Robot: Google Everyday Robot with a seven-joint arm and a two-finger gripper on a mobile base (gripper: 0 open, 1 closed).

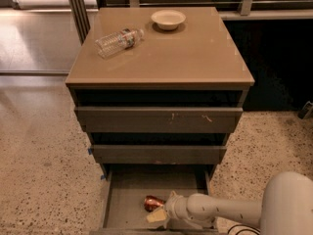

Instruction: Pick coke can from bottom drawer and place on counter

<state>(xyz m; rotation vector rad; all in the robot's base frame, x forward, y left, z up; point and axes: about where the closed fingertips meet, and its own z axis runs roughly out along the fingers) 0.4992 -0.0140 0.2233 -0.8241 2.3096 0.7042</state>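
Note:
Next, my gripper closes on the red body of the coke can (153,202), which is lying on its side in the open bottom drawer.
The coke can (152,202), red with a silvery end, lies on its side on the grey floor of the open bottom drawer (128,199). My gripper (159,213) is down in that drawer, right next to the can on its right side and touching or nearly touching it. My white arm (220,210) reaches in from the lower right. The tan counter (186,53) is the cabinet's top slab, above the two shut upper drawers.
A clear plastic water bottle (118,40) lies on its side on the counter's back left. A small pale bowl (168,18) stands at the back middle. Speckled terrazzo floor (44,170) surrounds the cabinet. A dark wall and rail run behind.

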